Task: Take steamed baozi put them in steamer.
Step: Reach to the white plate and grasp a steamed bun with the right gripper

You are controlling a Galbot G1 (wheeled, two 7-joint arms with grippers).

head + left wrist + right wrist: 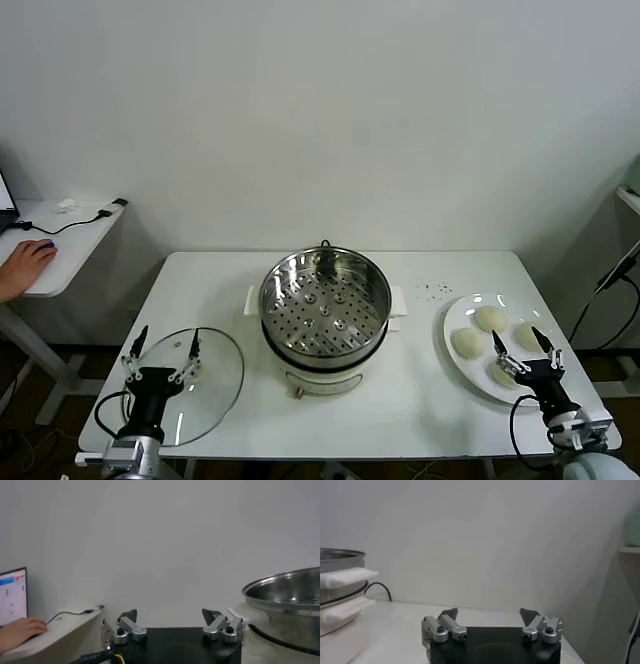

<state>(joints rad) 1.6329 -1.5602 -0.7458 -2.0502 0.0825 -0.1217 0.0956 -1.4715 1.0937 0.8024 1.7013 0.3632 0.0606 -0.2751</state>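
Note:
The sides of the farthest baozi point(490, 319) on the white plate, the one closest to the back wall, will be gripped next by my right gripper.
Several cream-white baozi point(491, 318) lie on a white plate point(455, 321) at the table's right. The steel steamer point(325, 303) with a perforated tray stands at the table's middle; its rim shows in the left wrist view point(285, 590) and its white handle in the right wrist view point(345, 577). My right gripper point(519, 343) is open and empty, low at the front right, over the near part of the plate. My left gripper point(166, 344) is open and empty at the front left, over the glass lid point(215, 380).
A small side desk point(55, 250) with a cable and a person's hand point(25, 265) stands at the far left, beside a laptop screen point(12, 597). Bare white tabletop point(420, 400) lies in front of the steamer.

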